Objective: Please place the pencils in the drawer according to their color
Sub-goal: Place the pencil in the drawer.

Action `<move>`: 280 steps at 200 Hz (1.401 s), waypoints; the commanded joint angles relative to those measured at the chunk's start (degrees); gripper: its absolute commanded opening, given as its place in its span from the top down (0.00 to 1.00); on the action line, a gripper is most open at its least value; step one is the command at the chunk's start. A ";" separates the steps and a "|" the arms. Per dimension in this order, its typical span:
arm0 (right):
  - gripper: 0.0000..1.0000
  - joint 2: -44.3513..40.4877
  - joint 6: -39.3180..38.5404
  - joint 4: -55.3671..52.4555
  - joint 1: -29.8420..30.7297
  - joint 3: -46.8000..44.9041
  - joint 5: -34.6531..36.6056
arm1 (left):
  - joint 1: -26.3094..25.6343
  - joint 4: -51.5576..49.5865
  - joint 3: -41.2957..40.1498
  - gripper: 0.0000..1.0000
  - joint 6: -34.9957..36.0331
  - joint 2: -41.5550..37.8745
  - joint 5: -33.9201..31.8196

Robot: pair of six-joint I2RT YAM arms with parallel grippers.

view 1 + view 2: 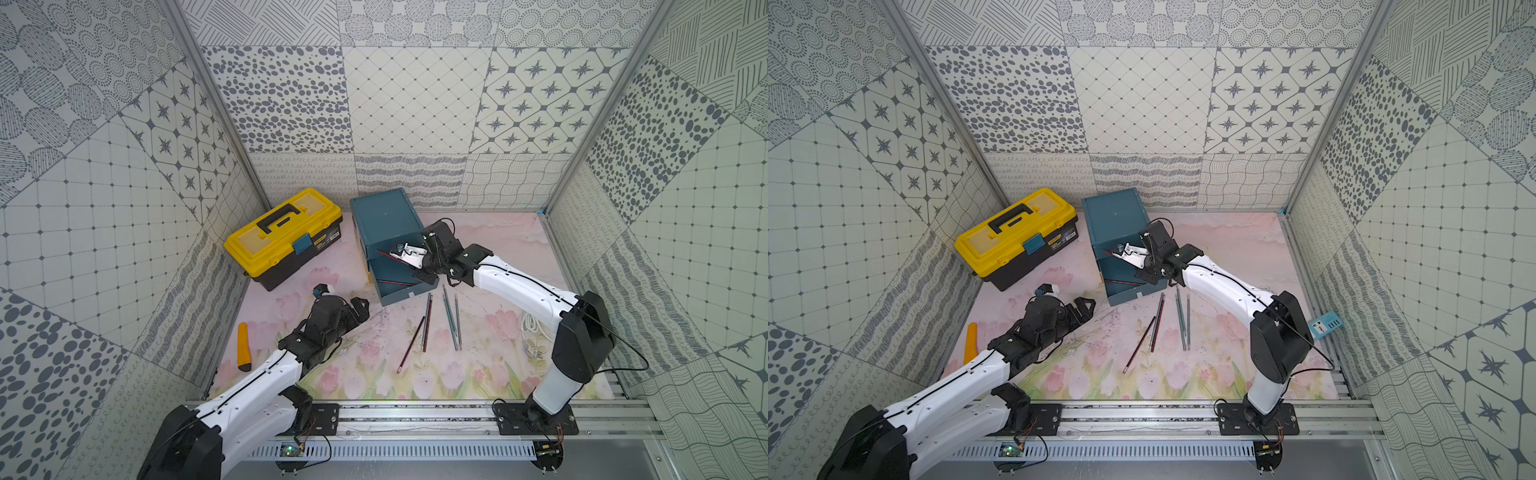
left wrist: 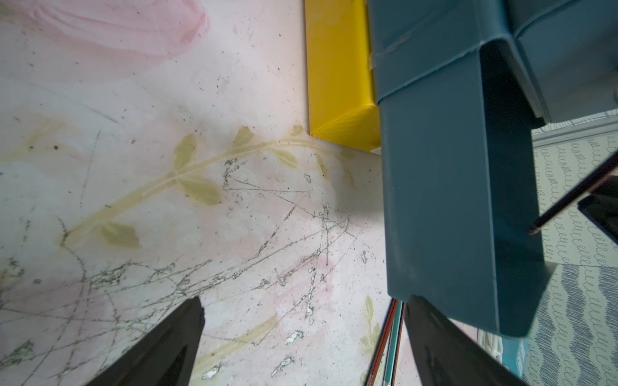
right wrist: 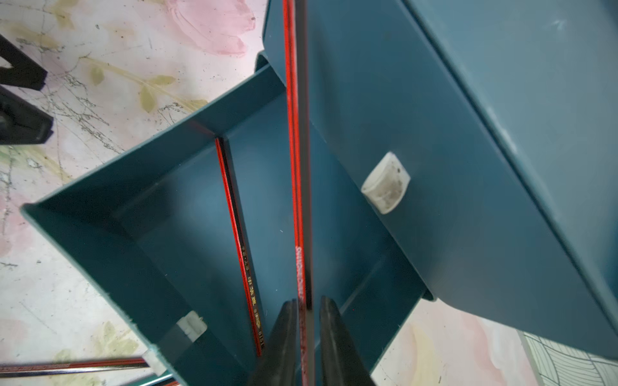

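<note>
My left gripper will close next on the middle of the slanted dark red pencil [image 1: 411,344], which lies apart from the other pencils on the mat.
The teal drawer [image 1: 382,216] [image 1: 1115,216] stands at the back with its middle tray [image 3: 110,214] pulled out; one dark red pencil [image 3: 239,234] lies inside. My right gripper [image 1: 401,259] [image 3: 307,300] hovers over that tray. Its jaws are slightly parted round a red-and-black pencil [image 1: 386,255] [image 3: 296,167], with a thin gap on one side. Several pencils [image 1: 428,322] [image 1: 1181,320], dark red and grey-teal, lie on the mat in front of the drawer. My left gripper [image 1: 365,305] [image 2: 306,300] rests low and wide open left of them, holding nothing.
A yellow-lidded black toolbox [image 1: 282,237] stands left of the drawer. A yellow utility knife [image 1: 243,347] lies by the left wall. A coiled white cable [image 1: 532,328] and a small blue box [image 1: 1325,326] sit at the right wall. The lowest drawer [image 2: 337,83] is yellow.
</note>
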 commanded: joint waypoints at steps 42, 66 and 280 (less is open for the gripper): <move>0.68 0.31 1.09 0.95 0.56 0.82 1.75 | 0.34 3.76 1.21 0.01 -0.42 0.45 0.78; 0.69 -0.27 3.22 1.06 0.73 1.22 2.23 | 0.30 3.69 1.22 0.01 -0.30 0.22 0.79; 0.01 -31.77 50.31 5.45 -10.35 -22.83 24.52 | -19.13 -22.98 14.37 0.24 13.43 -2.76 -2.35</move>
